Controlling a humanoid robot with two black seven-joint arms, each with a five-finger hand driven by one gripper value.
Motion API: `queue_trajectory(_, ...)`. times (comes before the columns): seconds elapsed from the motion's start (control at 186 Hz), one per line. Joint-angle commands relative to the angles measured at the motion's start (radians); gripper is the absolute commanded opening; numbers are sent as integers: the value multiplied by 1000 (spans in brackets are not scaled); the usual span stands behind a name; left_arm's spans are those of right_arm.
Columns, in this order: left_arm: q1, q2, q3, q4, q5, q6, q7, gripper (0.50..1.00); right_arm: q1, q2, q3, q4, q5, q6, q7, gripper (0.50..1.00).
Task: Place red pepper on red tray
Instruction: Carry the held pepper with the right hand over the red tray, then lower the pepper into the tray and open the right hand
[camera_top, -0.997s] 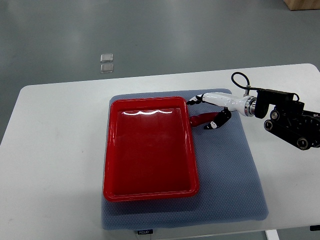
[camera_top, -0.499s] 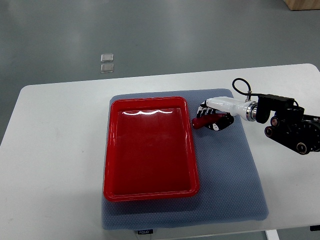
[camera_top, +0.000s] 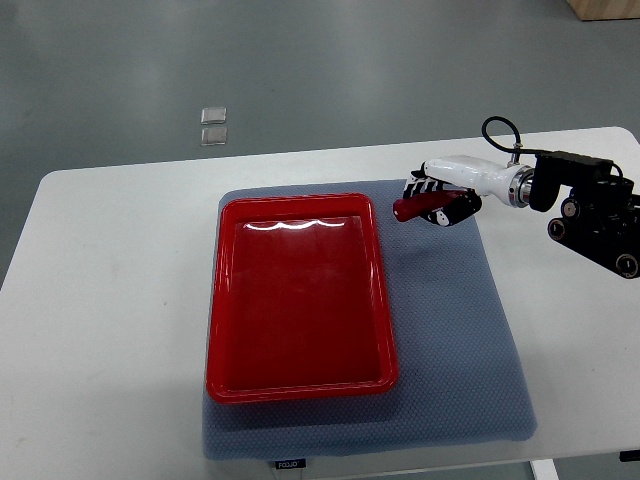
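The robot's right gripper should release the red pepper just beyond the middle of the red tray (camera_top: 285, 282), toward the tray's far edge. The red pepper is held above the blue-grey mat now.
The red pepper (camera_top: 413, 206) is a small dark red piece held in my right hand (camera_top: 436, 198), whose fingers are curled around it. The hand holds it above the blue-grey mat, just past the upper right corner of the red tray (camera_top: 297, 296). The tray is rectangular, glossy and holds nothing. My right arm (camera_top: 585, 213) comes in from the right edge. The left arm does not show.
The blue-grey mat (camera_top: 455, 340) lies under the tray on a white table (camera_top: 110, 320). Two small clear squares (camera_top: 213, 125) lie on the grey floor beyond the table's far edge.
My right hand closed its fingers on the red pepper on the mat, then lifted it up and slightly away from the tray's right edge.
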Motion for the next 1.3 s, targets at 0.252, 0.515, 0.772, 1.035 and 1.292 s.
queue_trajectory(0.252,0,0,0,-4,0,0,0,1000,89,188,-17,34,89,21,-45,500)
queue_trajectory(0.515,0,0,6,-10,0,0,0,1000,80,350,-96,-29,83,6,-46,500)
queue_trajectory(0.772,0,0,3,-7,0,0,-2,1000,39,398,-125,-49,79,-5,-40,500)
queue_trajectory(1.035,0,0,0,-6,0,0,-2,1000,28,404,-134,-60,77,-27,-33,801)
queue_trajectory(1.292,2,0,0,4,0,0,-2,1000,34,378,-110,-55,88,-25,-16,911)
